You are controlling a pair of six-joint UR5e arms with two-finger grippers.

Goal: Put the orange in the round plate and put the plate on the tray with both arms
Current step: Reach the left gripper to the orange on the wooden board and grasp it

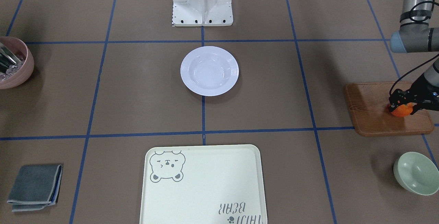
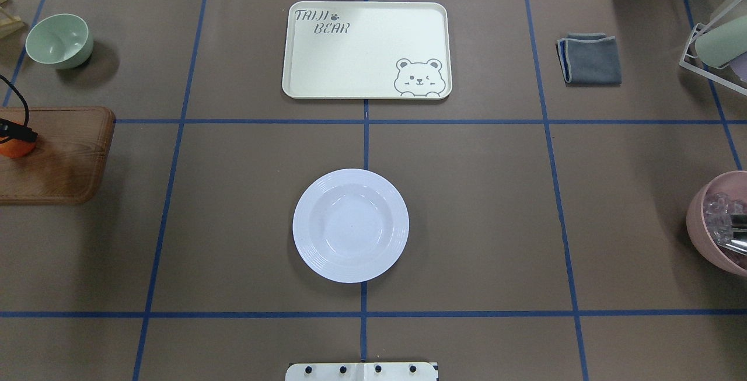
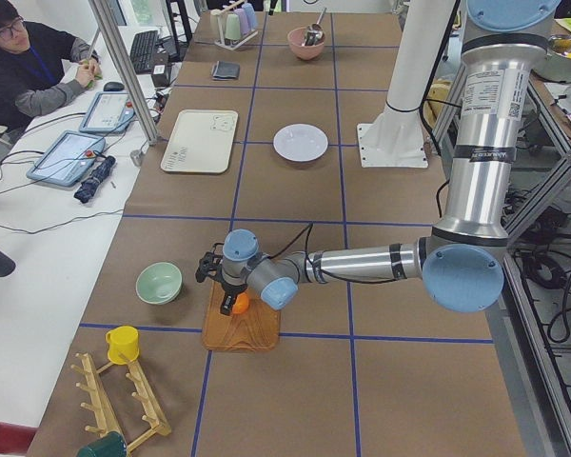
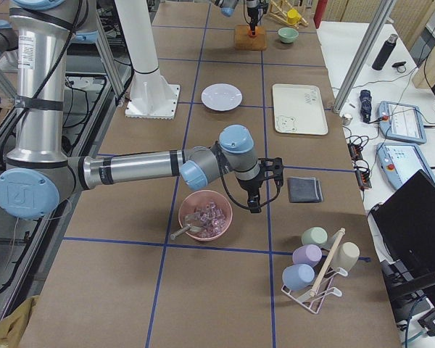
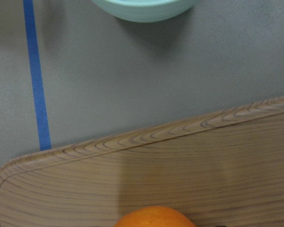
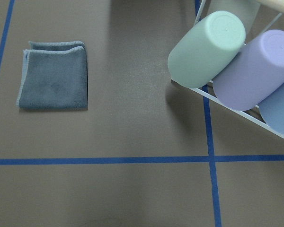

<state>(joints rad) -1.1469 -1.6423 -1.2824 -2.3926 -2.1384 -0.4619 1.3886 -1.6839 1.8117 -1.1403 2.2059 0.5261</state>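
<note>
I need to release the orange from my left gripper in the white round plate (image 1: 209,62), off-centre, away from the bear tray.
The orange (image 1: 401,110) rests on a brown wooden board (image 1: 370,110) at the table's end on my left side. My left gripper (image 1: 404,103) reaches down over it, its black fingers against both sides of the fruit, shut on it. The left wrist view shows only the orange's top (image 5: 154,217) on the board. In the table's middle sits the white round plate (image 2: 350,225), with nothing in it. Beyond it lies the cream bear tray (image 2: 362,54), bare. My right gripper (image 4: 257,199) hovers beside a pink bowl, and it is open.
A pale-green bowl (image 2: 58,39) stands past the board. A pink bowl (image 2: 718,223) with utensils and a folded grey cloth (image 2: 589,58) are on the right side, with a cup rack (image 6: 227,47) beyond. A person (image 3: 29,57) sits at a desk beside the table.
</note>
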